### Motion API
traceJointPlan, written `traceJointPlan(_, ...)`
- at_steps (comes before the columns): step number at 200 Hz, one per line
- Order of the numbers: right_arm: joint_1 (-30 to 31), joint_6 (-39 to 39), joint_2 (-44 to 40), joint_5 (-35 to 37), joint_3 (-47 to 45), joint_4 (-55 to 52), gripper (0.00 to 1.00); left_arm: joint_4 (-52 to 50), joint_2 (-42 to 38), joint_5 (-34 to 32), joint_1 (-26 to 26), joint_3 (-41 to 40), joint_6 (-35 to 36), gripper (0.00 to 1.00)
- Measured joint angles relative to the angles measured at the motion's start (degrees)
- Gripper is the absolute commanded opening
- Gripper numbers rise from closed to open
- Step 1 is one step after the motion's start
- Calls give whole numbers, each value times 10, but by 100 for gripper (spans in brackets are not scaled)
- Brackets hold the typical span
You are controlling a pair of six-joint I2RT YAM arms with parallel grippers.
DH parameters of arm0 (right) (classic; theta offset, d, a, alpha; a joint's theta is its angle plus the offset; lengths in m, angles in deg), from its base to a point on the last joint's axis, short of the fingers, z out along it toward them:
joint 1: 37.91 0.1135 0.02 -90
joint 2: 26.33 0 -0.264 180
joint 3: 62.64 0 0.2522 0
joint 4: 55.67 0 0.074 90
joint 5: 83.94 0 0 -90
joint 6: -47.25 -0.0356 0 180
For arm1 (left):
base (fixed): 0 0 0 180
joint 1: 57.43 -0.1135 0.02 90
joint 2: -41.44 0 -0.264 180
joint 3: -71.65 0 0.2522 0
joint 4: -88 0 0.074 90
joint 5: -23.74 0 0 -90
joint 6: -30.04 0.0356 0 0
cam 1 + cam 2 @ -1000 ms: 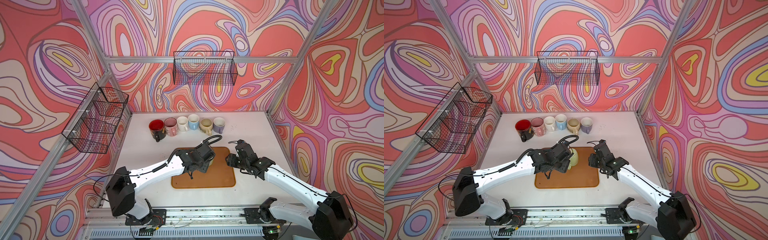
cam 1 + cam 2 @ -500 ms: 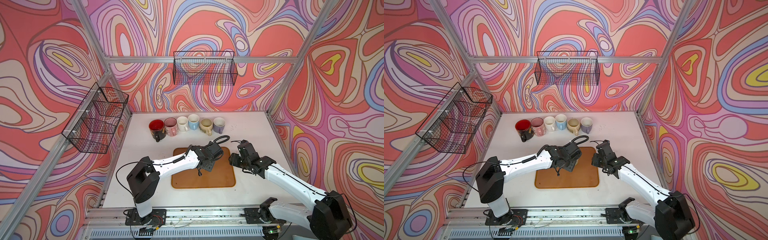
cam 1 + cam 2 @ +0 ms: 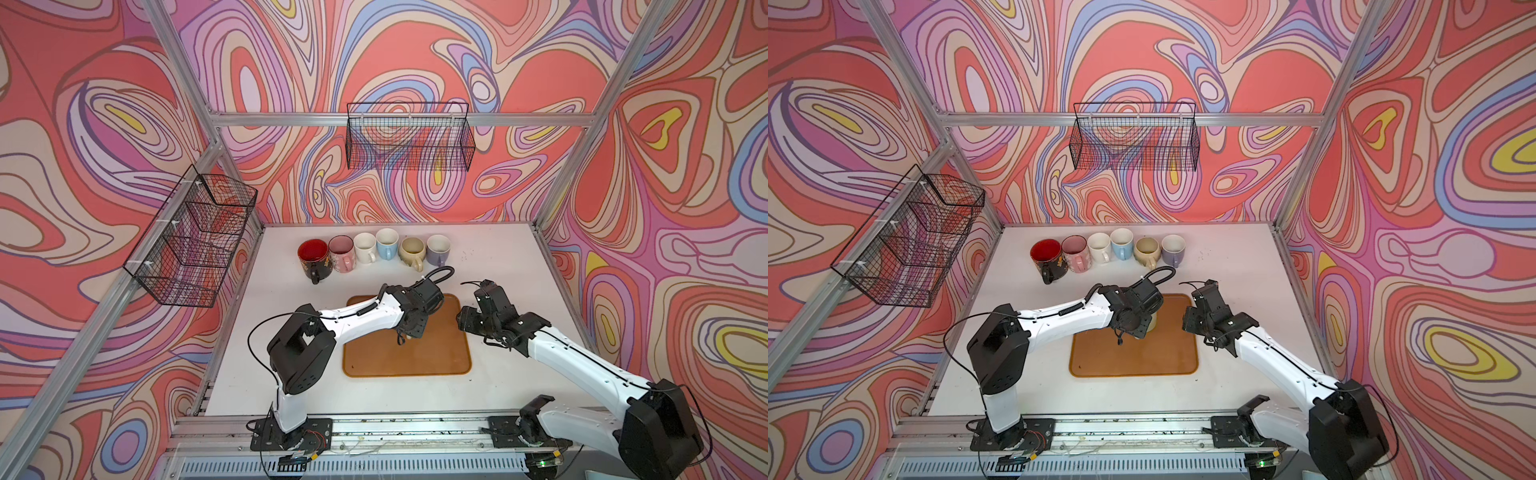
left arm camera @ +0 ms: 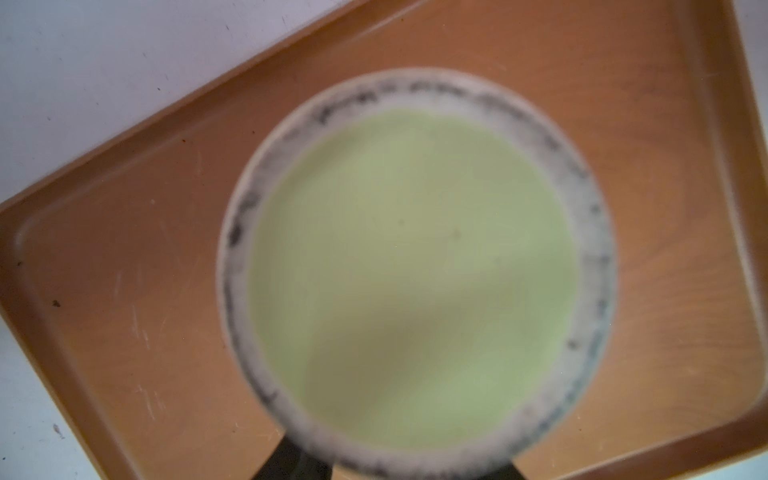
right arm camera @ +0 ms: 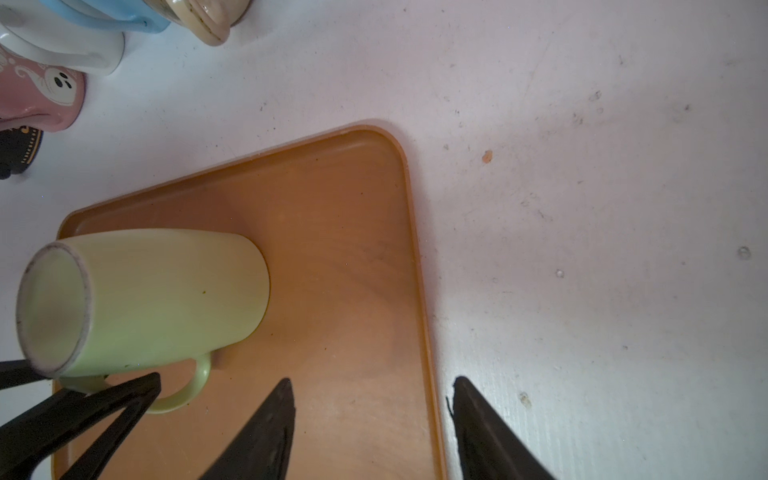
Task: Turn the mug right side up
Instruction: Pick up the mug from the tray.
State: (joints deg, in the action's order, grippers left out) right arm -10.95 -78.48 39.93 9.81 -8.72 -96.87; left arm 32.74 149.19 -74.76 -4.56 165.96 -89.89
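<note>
My right gripper is to take hold next of the light green mug by the handle's end (image 5: 197,379) nearest the mug's rim, beyond the fingers of my left gripper.
The light green mug (image 5: 158,291) stands upside down, base up, on the orange tray (image 5: 353,249); a sliver of it also shows in a top view (image 3: 1153,323). My left gripper (image 3: 1136,326) hangs straight over it. In the left wrist view the mug's round base (image 4: 411,266) sits in the middle of the picture, with the tray showing around it and the black fingertips just showing at the bottom edge. In the right wrist view the left gripper's black fingers (image 5: 104,399) sit on either side of the handle (image 5: 195,386); contact is not visible. My right gripper (image 5: 372,380) is open and empty over the tray's right edge, beside the mug.
Several upright mugs (image 3: 374,249) stand in a row behind the tray on the white table (image 3: 498,266). A wire basket (image 3: 409,141) hangs on the back wall and another (image 3: 191,241) on the left wall.
My left arm has reached right and farther back along the tray, coming down over the mug with its jaws narrowing. The right gripper has shifted slightly right.
</note>
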Motion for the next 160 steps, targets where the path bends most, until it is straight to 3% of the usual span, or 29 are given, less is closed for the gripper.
traceJointPlan(108,0,8,2,-10,0,0,60,6,6,30,-4,2,26,0)
traceJointPlan(160,0,21,-2,-46,0,12,62,9,0,29,-4,-4,40,0)
